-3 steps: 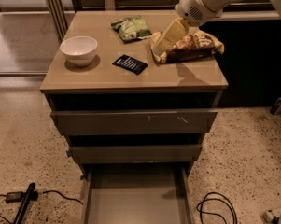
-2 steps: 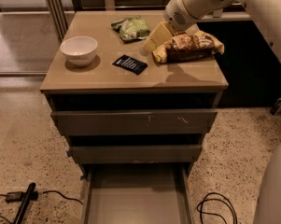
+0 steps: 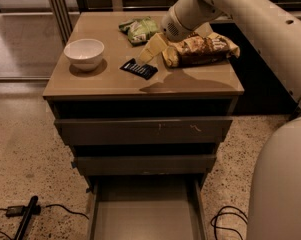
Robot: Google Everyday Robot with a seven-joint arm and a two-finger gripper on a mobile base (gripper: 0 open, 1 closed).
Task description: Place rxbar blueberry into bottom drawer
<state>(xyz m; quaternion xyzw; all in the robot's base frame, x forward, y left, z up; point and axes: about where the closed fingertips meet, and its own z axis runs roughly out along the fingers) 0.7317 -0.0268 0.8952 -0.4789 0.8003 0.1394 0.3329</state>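
Observation:
I should next lower my gripper to the middle of the rxbar blueberry [image 3: 140, 70] and close it there, across the dark wrapper.
The rxbar blueberry [image 3: 139, 68], a small flat dark wrapper with white print, lies on the cabinet top [image 3: 110, 84] near its middle. My gripper [image 3: 151, 50] comes in from the upper right and hovers just above and to the right of the bar, its pale fingers [image 3: 155, 45] pointing down-left at it. It holds nothing that I can see. The bottom drawer [image 3: 145, 219] is pulled out at the bottom of the view, with a bare grey floor.
A white bowl [image 3: 84, 53] stands on the left of the top. A green bag [image 3: 138, 29] lies at the back and a yellow-brown chip bag [image 3: 200, 49] at the right, behind the gripper. Two shut drawers [image 3: 142, 130] sit above. Cables [image 3: 25, 215] lie on the floor.
My arm has swung left and down across the cabinet top, bringing the gripper from over the chip bag to just beside the dark bar. Nothing on the top has moved.

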